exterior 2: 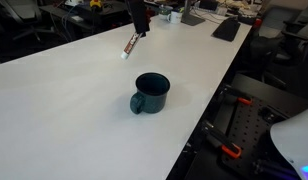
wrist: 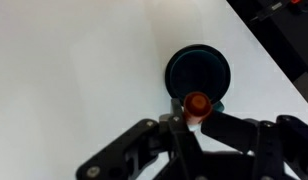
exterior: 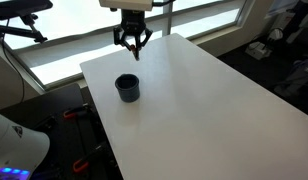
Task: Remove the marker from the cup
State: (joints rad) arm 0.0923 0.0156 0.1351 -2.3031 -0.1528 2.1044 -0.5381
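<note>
Next, I let go of the marker on the bare white table [exterior: 151, 114] [wrist: 122, 42] next to the dark cup, toward the middle of the table.
The dark cup [exterior: 127, 88] stands upright on the white table [exterior: 194, 100], its handle showing in an exterior view [exterior 2: 151, 92]. My gripper [exterior: 133, 45] hangs roughly above the cup, and is shut on the marker [exterior 2: 131, 45], which slants down from the fingers [exterior 2: 140, 28] above the tabletop. In the wrist view the marker's red-orange end [wrist: 197, 103] sits between the fingers [wrist: 192, 118], with the cup [wrist: 199, 70] seen from above beyond it. The cup's inside looks dark and empty.
The table's edges drop off near the cup's side [exterior 2: 209, 110]. Windows [exterior: 64, 45] run behind the arm. Desks with a keyboard [exterior 2: 226, 28] and clutter stand beyond the table. Red-handled tools are fixed to a black stand beside the table [exterior 2: 229, 150].
</note>
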